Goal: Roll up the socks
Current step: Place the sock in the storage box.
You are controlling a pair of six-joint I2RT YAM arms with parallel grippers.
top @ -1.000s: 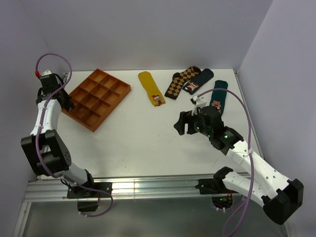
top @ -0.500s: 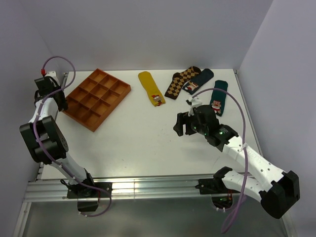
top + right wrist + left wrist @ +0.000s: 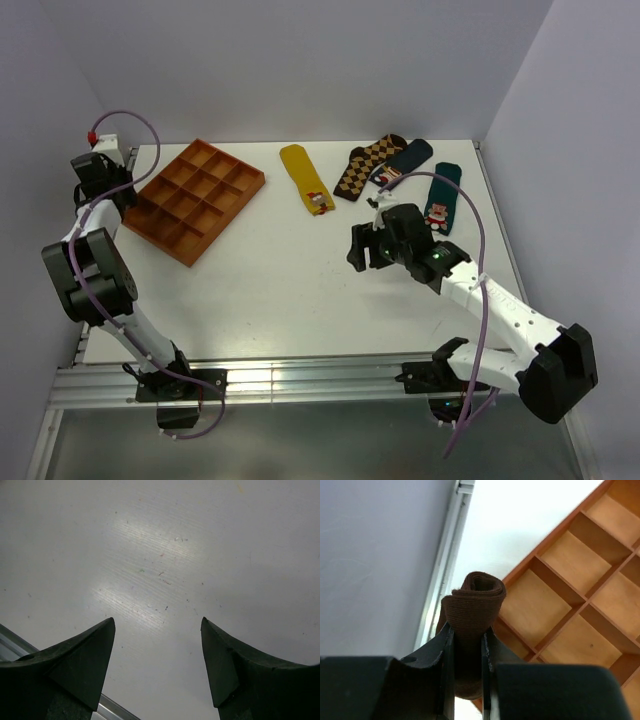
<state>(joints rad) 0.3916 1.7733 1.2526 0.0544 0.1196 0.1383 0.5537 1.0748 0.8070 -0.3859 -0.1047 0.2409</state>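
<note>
I should use my left gripper to release the rolled dark brown sock in the wooden tray's corner compartment [image 3: 134, 208] [image 3: 496, 647] that is closest to that gripper.
A rolled dark brown sock [image 3: 472, 605] sits pinched between the two black fingers of my left gripper [image 3: 467, 630], which is shut on it. The roll's curled end points up, just off the near corner of the wooden tray [image 3: 570, 592] and above the table's left edge rail. In the top view the left gripper [image 3: 97, 176] is at the far left, beside the tray [image 3: 158, 242]; the sock is hidden there. My right gripper [image 3: 362, 247] hangs open over bare white table right of centre, with nothing between its fingertips [image 3: 157, 622].
The tray has several empty compartments. At the back lie a mustard yellow sock [image 3: 305, 178], a brown-and-tan diamond sock [image 3: 365, 165], a navy sock [image 3: 402, 162] and a dark green sock [image 3: 440, 198]. Walls stand close on the left, back and right.
My left gripper has swung back and left, from over the tray's left corner to the table's left edge. My right gripper has shifted slightly farther from its base.
</note>
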